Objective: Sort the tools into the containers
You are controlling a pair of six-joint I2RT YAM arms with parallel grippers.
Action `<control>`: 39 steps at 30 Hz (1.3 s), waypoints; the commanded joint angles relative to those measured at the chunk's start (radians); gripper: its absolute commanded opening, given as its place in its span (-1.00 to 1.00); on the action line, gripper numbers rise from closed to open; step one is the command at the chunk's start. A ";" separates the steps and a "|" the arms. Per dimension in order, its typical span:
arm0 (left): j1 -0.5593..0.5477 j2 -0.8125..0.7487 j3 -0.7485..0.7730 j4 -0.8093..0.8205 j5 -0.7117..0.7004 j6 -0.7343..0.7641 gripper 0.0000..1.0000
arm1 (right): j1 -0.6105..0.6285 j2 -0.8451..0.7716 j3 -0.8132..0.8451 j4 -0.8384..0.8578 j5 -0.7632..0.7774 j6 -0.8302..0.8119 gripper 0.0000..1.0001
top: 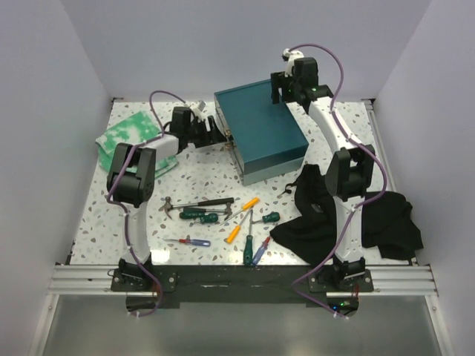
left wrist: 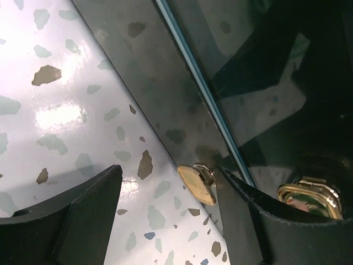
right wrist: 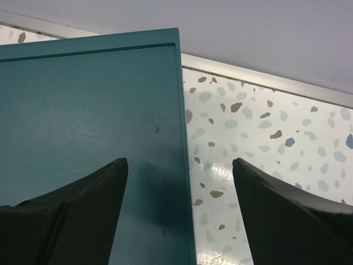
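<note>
I need to next pull the lower drawer open by its small metal knob with my left gripper; it's too early to grip the long black-handled hammer (top: 178, 205).
The tools lie loose at the table's front: a black-handled hammer (top: 197, 203), green screwdrivers (top: 197, 216), an orange one (top: 243, 221), a red-and-blue one (top: 190, 241) and others. The dark-teal box (top: 260, 133) stands shut at mid-back. My left gripper (top: 220, 138) is open low at the box's left wall, with the lower drawer's small brass knob (left wrist: 197, 184) between its fingers, close to the right finger (left wrist: 242, 221). My right gripper (top: 283, 90) is open and empty above the box's far right corner, astride the lid's edge (right wrist: 185, 165). The clear lower drawer is still shut in the dark-teal box.
A green-white cloth (top: 128, 132) lies at the back left. A black cloth (top: 338, 219) is heaped at the front right around my right arm. A second brass fitting (left wrist: 309, 196) sits on the box wall. White walls and a metal rail (right wrist: 265, 77) bound the table.
</note>
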 commanded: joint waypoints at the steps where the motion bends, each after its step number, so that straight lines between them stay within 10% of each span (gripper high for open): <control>1: -0.026 0.023 0.071 -0.015 -0.019 0.001 0.47 | -0.003 -0.078 -0.009 -0.008 -0.008 -0.013 0.61; 23: 0.129 -0.212 -0.081 -0.411 -0.326 0.328 0.44 | -0.003 -0.050 -0.033 -0.021 -0.026 -0.016 0.62; 39: 0.178 -0.411 -0.208 -0.255 -0.302 0.473 0.47 | -0.001 -0.061 -0.052 -0.023 -0.038 -0.016 0.62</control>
